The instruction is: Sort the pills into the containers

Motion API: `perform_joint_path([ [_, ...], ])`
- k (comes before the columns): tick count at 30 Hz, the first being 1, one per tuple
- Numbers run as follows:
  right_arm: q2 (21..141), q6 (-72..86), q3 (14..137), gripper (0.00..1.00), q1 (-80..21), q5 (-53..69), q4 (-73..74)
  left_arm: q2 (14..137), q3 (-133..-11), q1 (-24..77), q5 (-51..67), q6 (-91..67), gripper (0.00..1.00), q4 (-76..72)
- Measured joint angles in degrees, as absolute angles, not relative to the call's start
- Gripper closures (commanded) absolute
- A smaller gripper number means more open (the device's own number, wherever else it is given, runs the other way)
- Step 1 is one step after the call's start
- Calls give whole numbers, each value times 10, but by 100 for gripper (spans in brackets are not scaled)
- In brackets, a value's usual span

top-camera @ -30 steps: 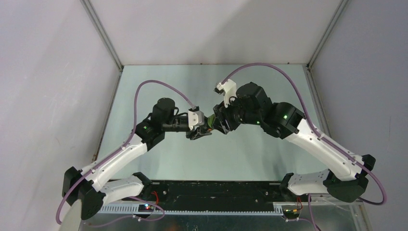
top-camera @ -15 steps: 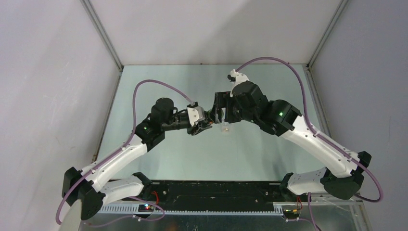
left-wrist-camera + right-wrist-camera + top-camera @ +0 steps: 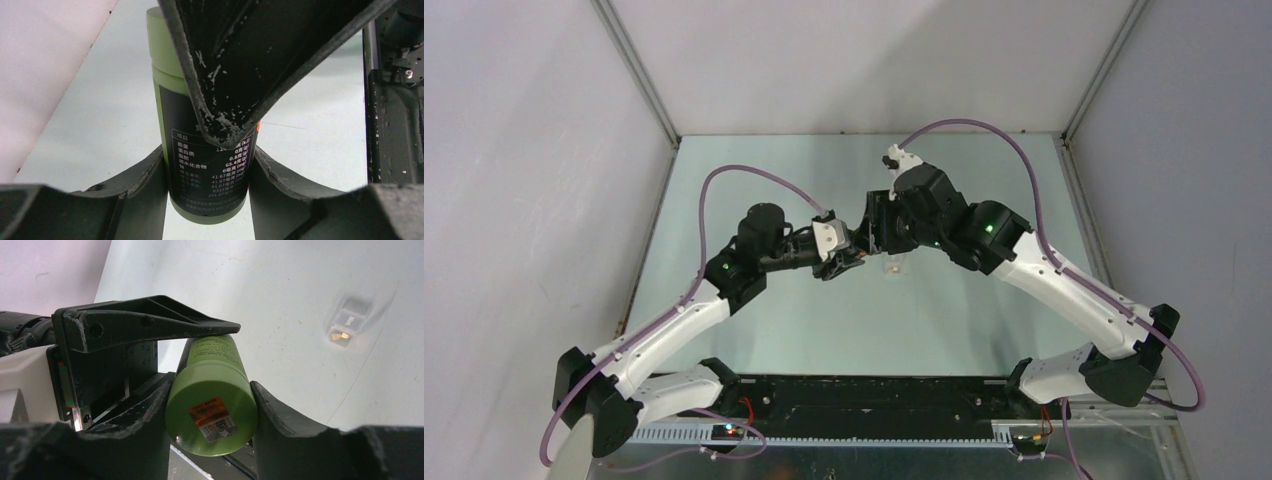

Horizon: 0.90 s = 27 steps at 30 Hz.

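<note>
Next, I set the green bottle, now held off the table between both grippers, with my right gripper on the bare table (image 3: 973, 254) beside the small clear container, under its arm.
A green bottle (image 3: 210, 165) with a dark printed label is held off the table between both grippers. My left gripper (image 3: 207, 152) is shut on its lower body. My right gripper (image 3: 211, 385) is shut around the bottle's green cap end (image 3: 212, 400), which bears a small red-orange sticker. In the top view the left gripper (image 3: 848, 262) and the right gripper (image 3: 874, 240) meet at the table's middle and hide the bottle. The small clear container (image 3: 350, 322) lies on the table beyond, with two small orange pieces (image 3: 344, 335) inside; it also shows in the top view (image 3: 894, 266).
The pale green table (image 3: 984, 180) is walled by grey panels at the left, back and right. A black rail (image 3: 864, 395) runs along the near edge between the arm bases.
My right wrist has turned and moved back and left over the bottle's end. The clear container, hidden under it a second ago, now shows on the table. The left arm has barely moved.
</note>
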<state>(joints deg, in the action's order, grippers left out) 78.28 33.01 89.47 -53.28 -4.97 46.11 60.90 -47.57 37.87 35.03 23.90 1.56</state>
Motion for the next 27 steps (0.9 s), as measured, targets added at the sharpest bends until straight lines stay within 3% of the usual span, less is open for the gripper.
perform_joint_path([
  [1,785,328,896,64,-531,-48,460,609,-475,378,348,236,46,16],
  [2,785,330,896,67,-528,-44,460,609,-475,378,346,232,41,15],
  [3,786,329,897,72,-525,-41,459,609,-475,378,342,226,16,13],
  [5,786,331,897,74,-519,-40,459,609,-472,379,334,218,2,2],
  [12,779,330,884,72,-417,-110,503,602,-470,379,279,179,1,-45],
  [20,743,319,762,73,-237,-179,522,607,-464,379,126,60,1,-73],
  [27,778,301,698,73,-164,-180,486,720,-595,378,14,-59,1,67],
])
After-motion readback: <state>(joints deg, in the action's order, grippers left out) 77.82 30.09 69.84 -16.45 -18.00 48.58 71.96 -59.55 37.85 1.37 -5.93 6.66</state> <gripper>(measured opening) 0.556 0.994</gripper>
